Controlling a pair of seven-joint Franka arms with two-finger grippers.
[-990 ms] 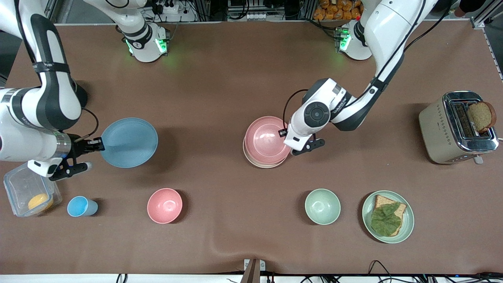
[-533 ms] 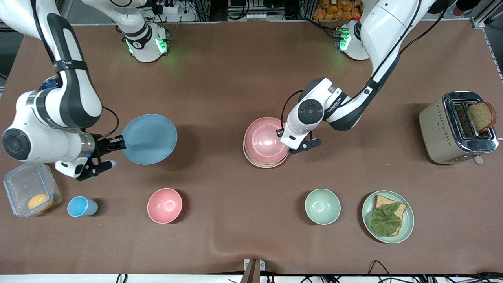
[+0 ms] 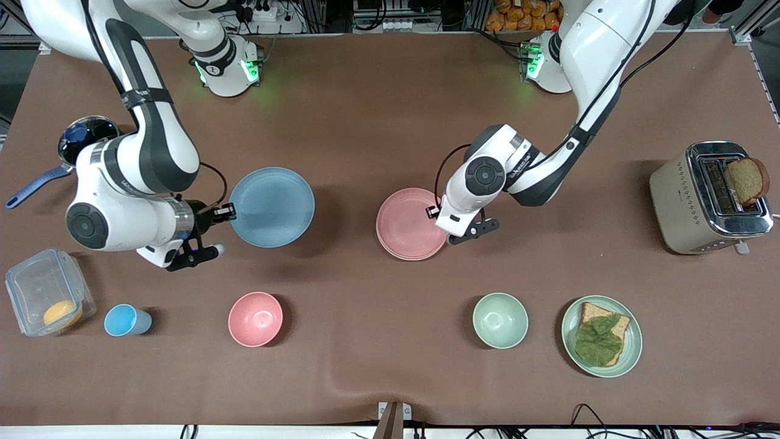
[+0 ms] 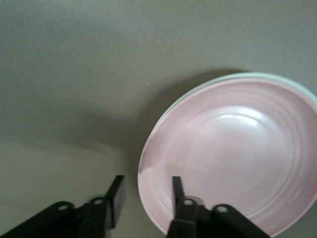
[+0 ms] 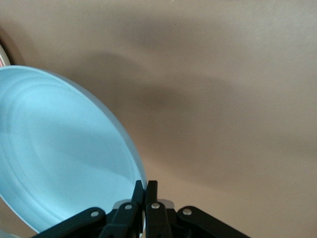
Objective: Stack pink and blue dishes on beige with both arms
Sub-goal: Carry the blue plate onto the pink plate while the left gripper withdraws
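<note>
I will set the light blue plate down flat on the middle of the pale pink plate (image 3: pixel 411 223) with my right gripper.
The pale pink plate (image 3: pixel 409 223) lies flat on the beige plate (image 3: pixel 407 258), of which only a thin rim shows (image 4: pixel 237 77). My left gripper (image 3: pixel 434 212) is at the pink plate's (image 4: pixel 233 153) rim on the side toward the left arm's end. My left gripper (image 4: pixel 147 196) is open, with one finger over the plate and one outside it. My right gripper (image 3: pixel 228 211) is shut on the rim of the light blue plate (image 3: pixel 272 207) and holds it level in the air above the table, beside the stack. In the right wrist view, my right gripper (image 5: pixel 145 191) pinches the blue plate's (image 5: pixel 59 148) edge.
Nearer the camera stand a blue cup (image 3: pixel 125 320), a deep pink bowl (image 3: pixel 255 319), a green bowl (image 3: pixel 500 320) and a green plate with a sandwich (image 3: pixel 601 335). A toaster (image 3: pixel 710 198) sits at the left arm's end. A plastic box (image 3: pixel 46 299) and a pan (image 3: pixel 85 134) sit at the right arm's end.
My right arm has carried the blue plate toward the stack in the middle. The pink plate has come down flat onto the beige plate.
</note>
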